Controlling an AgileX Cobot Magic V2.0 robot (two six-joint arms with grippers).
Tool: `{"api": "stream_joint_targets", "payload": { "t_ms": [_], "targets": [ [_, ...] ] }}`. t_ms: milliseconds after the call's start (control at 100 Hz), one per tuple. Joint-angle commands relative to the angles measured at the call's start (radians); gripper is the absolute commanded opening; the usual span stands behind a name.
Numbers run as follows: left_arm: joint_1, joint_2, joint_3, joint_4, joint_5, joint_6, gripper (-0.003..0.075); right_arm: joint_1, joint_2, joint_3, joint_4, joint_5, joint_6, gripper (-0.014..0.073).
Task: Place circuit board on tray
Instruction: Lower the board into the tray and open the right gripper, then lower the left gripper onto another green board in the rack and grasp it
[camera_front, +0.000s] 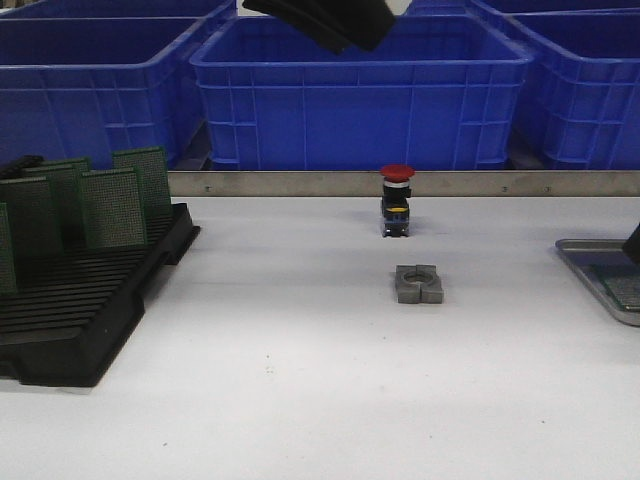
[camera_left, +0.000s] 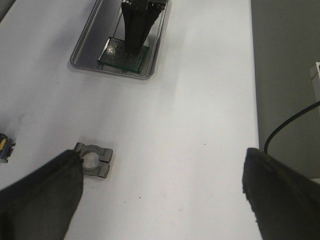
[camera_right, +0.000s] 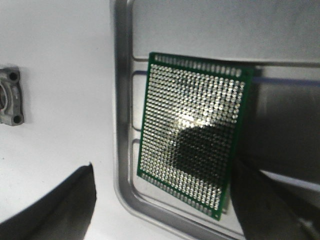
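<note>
Next, my left gripper closes on the top edge (camera_front: 110, 173) of the upright green board that is just in front of the black rack's board nearest the blue crates.
A green circuit board (camera_right: 195, 130) lies inside the silver-grey tray (camera_right: 120, 100), close to one rounded corner. My right gripper (camera_right: 165, 170) hangs open just above it, one finger outside the rim and the other at the board's far edge. In the front view the tray (camera_front: 585, 262) with the board (camera_front: 625, 285) sits at the table's right edge. The left wrist view shows the tray (camera_left: 85, 52), the board (camera_left: 112, 55) and the right gripper's fingers (camera_left: 136, 30) standing over it. My left gripper (camera_left: 161, 160) is wide open, high above the table and holding nothing.
A black slotted rack (camera_front: 90, 300) with several upright green boards (camera_front: 112, 208) stands at the left. A red push button (camera_front: 396, 200) and a grey metal clamp (camera_front: 418, 284) sit mid-table. Blue crates (camera_front: 360, 100) line the back.
</note>
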Motion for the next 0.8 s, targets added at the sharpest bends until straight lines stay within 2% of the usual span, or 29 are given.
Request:
{"api": "stream_joint_targets", "payload": {
  "t_ms": [0,580,790],
  "targets": [
    [0.001,-0.046,-0.033,-0.063,-0.013,-0.008,0.0608,-0.006,-0.050,-0.025,0.037,0.003,-0.004,0.0583],
    [0.009,-0.046,-0.033,-0.057,-0.018,-0.005,0.0608,-0.006,-0.165,-0.025,0.017,-0.053,-0.005,0.0582],
    [0.082,-0.046,-0.115,0.104,-0.013,-0.001,0.0608,-0.006,-0.165,-0.025,0.017,-0.037,-0.005,0.0582]
  ]
}}
